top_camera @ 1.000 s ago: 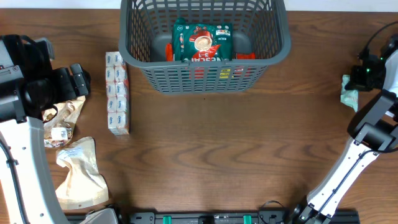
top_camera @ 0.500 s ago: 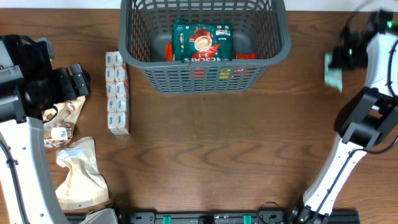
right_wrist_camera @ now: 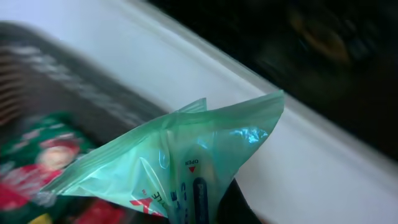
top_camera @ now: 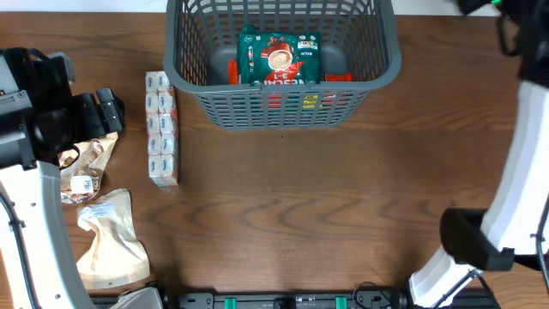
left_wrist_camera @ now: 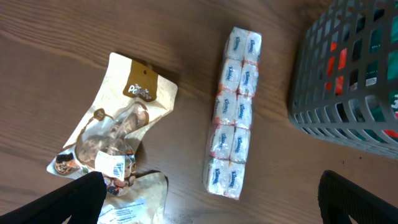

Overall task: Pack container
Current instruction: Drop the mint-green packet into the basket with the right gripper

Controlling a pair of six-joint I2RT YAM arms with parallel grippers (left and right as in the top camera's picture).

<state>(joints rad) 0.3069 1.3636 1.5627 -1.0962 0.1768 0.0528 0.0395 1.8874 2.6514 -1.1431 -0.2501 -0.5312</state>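
The middle of the row (top_camera: 160, 122) (left_wrist_camera: 235, 106) of tissue packs beside the dark grey basket should be next for my left gripper, which should move down there and close.
The dark grey basket (top_camera: 283, 60) stands at the table's back centre. A green and red packet (top_camera: 279, 58) lies inside on red items. Its lattice wall shows in the left wrist view (left_wrist_camera: 348, 81) and its rim, blurred, in the right wrist view (right_wrist_camera: 68, 87). My right gripper (right_wrist_camera: 205, 208) is shut on a pale green plastic packet (right_wrist_camera: 180, 162), held high near the basket's far right side; in the overhead view only the arm (top_camera: 523, 129) shows. My left gripper (left_wrist_camera: 208, 202) is open and empty above a row of tissue packs (left_wrist_camera: 235, 112), which also shows in the overhead view (top_camera: 160, 127).
A tan pouch with brown snacks (left_wrist_camera: 115, 134) lies left of the tissues, also seen from overhead (top_camera: 86, 163). A second beige pouch (top_camera: 111, 240) lies at the front left. A white strip (right_wrist_camera: 323, 162) runs behind the basket.
My right arm has swung from the table's right edge up and back, carrying the green packet out of the overhead view toward the basket. The left arm has not moved.
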